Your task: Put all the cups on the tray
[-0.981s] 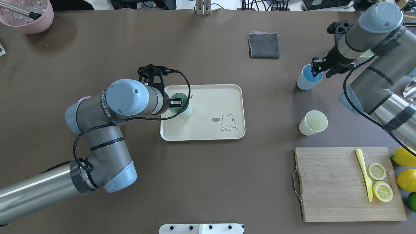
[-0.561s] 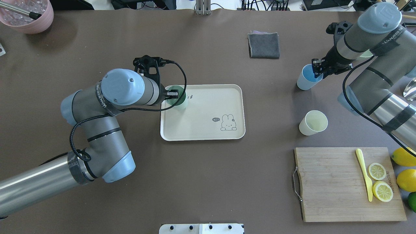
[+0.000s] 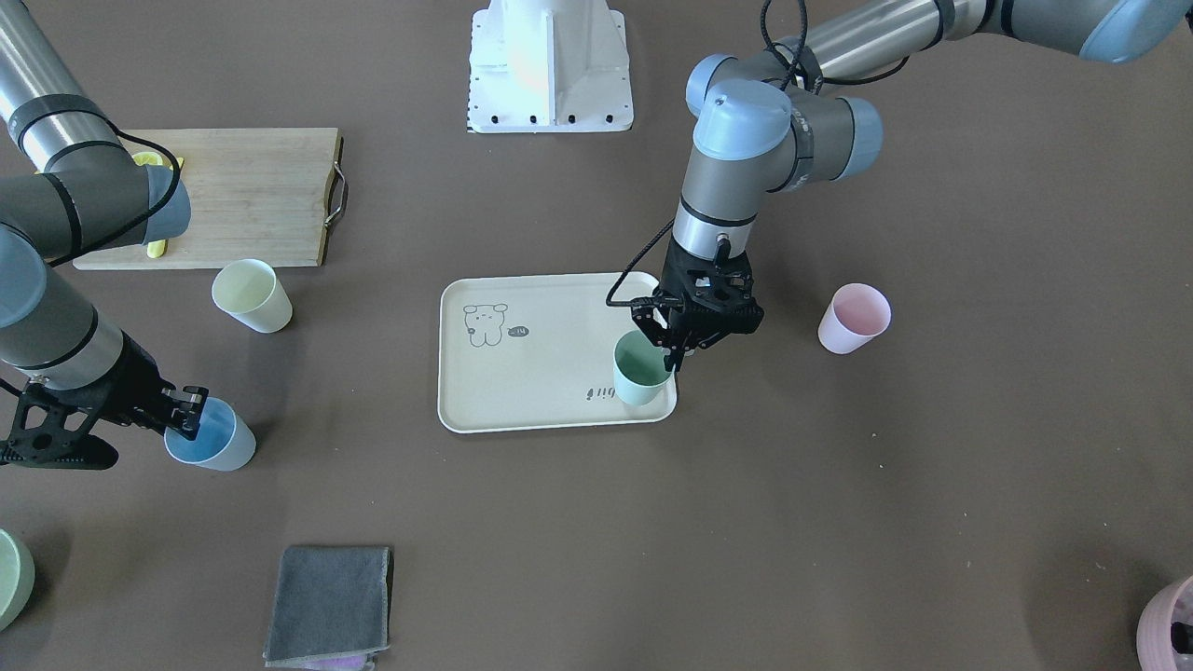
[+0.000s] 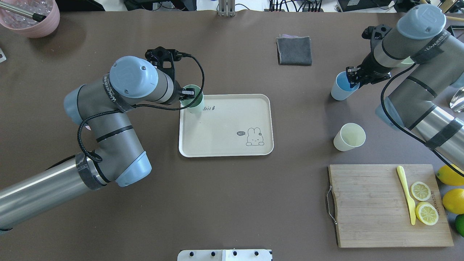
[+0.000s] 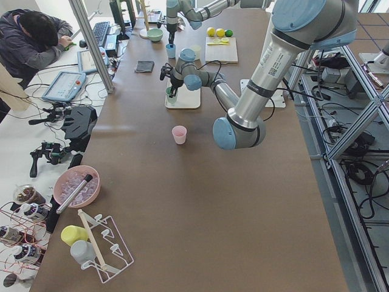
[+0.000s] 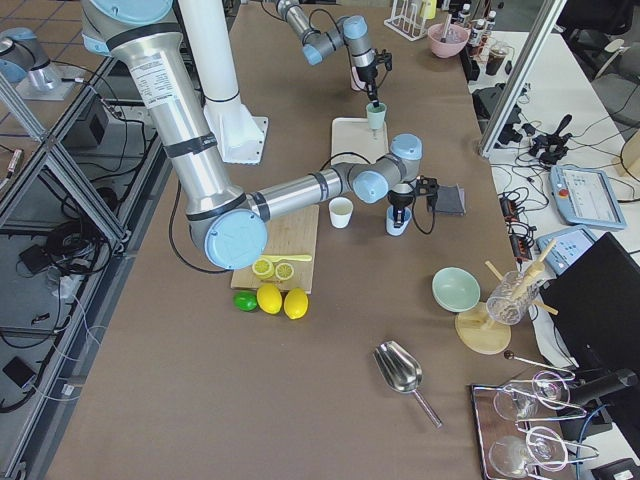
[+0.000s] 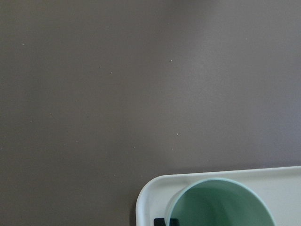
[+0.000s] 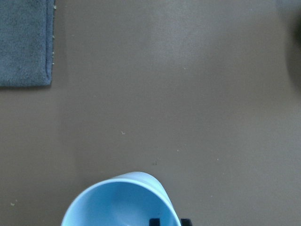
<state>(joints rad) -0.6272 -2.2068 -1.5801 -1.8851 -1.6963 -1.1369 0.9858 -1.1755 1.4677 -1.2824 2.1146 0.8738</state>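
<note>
The blue cup will leave my right gripper on the tray [image 3: 493, 376] between rabbit drawing and far edge.
My left gripper [image 4: 187, 93] is shut on the rim of a green cup [image 4: 192, 99] and holds it upright at the far left corner of the cream rabbit tray [image 4: 224, 145]. In the front view the gripper [image 3: 673, 349] pinches the green cup [image 3: 639, 368] over the tray [image 3: 550, 308]. My right gripper [image 4: 352, 80] is closing on the rim of a blue cup [image 4: 342, 88], which stands on the table right of the tray. A pale yellow cup [image 4: 349, 137] and a pink cup [image 3: 853, 319] stand on the table off the tray.
A wooden cutting board [image 4: 373, 214] with lemon slices and a yellow knife lies near right. A folded grey cloth [image 4: 294, 50] lies beyond the tray. Whole lemons [image 4: 451, 199] sit at the right edge, and a pink bowl [image 4: 30, 20] at the far left corner.
My left gripper has carried the green cup from the tray's left middle toward its far left corner. The right gripper has stayed at the blue cup's rim.
</note>
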